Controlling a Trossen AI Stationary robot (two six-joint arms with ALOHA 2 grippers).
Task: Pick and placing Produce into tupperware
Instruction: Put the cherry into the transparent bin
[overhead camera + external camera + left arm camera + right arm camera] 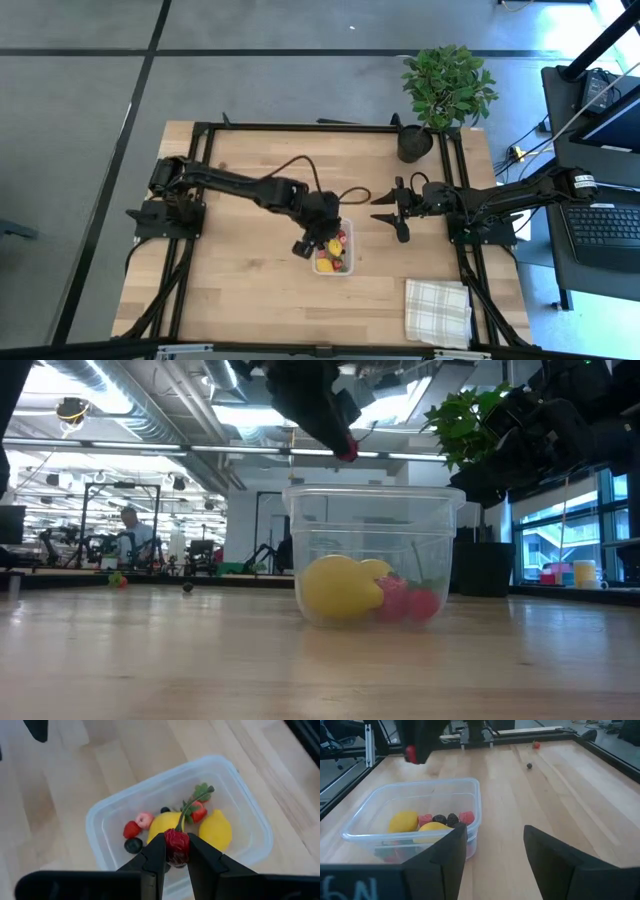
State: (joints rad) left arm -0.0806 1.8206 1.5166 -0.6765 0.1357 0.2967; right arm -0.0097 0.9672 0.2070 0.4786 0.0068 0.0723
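Observation:
My left gripper needs to let go of the dark red berry in the tupperware (327,248) (172,843), against the yellow lemon piece next to the pink berry.
The clear tupperware (333,256) stands on the table's middle, and in the low view (372,555) it holds two yellow lemon pieces (215,830), red and pink berries and dark bits. My left gripper (176,851) hangs just over the tub's near-left part, shut on a dark red berry (176,842). My right gripper (398,212) waits open to the right of the tub, above the table. One red piece (536,745) and one dark piece (529,766) lie loose on the table far to the left. My left gripper pinches the dark red berry (176,846) between its two fingertips, one on each side. The fingers (325,415) slant down from above. The berry (346,450) is lifted clear above the tub's rim, and a green stem (192,806) sticks out past the fingertips.
A black plant pot (414,143) with a green plant stands at the far right corner. A white checked cloth (437,312) lies near the right front corner. Bare wood stretches left of the tub. Black frame rails (300,127) run along the table's edges.

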